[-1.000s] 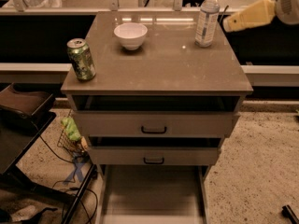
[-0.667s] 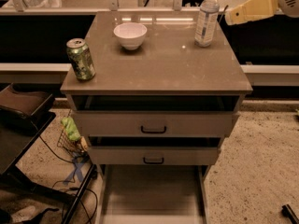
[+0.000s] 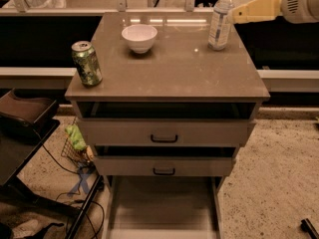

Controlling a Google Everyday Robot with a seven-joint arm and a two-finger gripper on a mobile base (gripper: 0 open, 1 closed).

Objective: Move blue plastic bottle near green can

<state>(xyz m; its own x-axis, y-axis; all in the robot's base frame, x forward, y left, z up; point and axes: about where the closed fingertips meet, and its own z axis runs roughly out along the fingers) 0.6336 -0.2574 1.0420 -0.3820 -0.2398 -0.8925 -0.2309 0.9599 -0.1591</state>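
Observation:
Next, I grip the upper part [image 3: 222,9] of the plastic bottle, just under its white cap.
The plastic bottle [image 3: 220,19], clear with a white cap and a pale label, stands upright at the back right of the cabinet top [image 3: 169,73]. The green can [image 3: 86,63] stands upright at the front left corner of the same top, far from the bottle. My gripper [image 3: 235,16], yellow with a white arm behind it, reaches in from the upper right. Its tip is level with the bottle's upper half, just right of it. I cannot tell whether it touches the bottle.
A white bowl [image 3: 139,37] sits at the back middle of the top, between the can and the bottle. Below are two slightly open drawers [image 3: 164,133]. A dark stand [image 3: 25,118] and cables are on the floor at left. A counter runs behind.
My gripper has moved back and to the left, closer to the bottle. The bottle, can and bowl have not moved.

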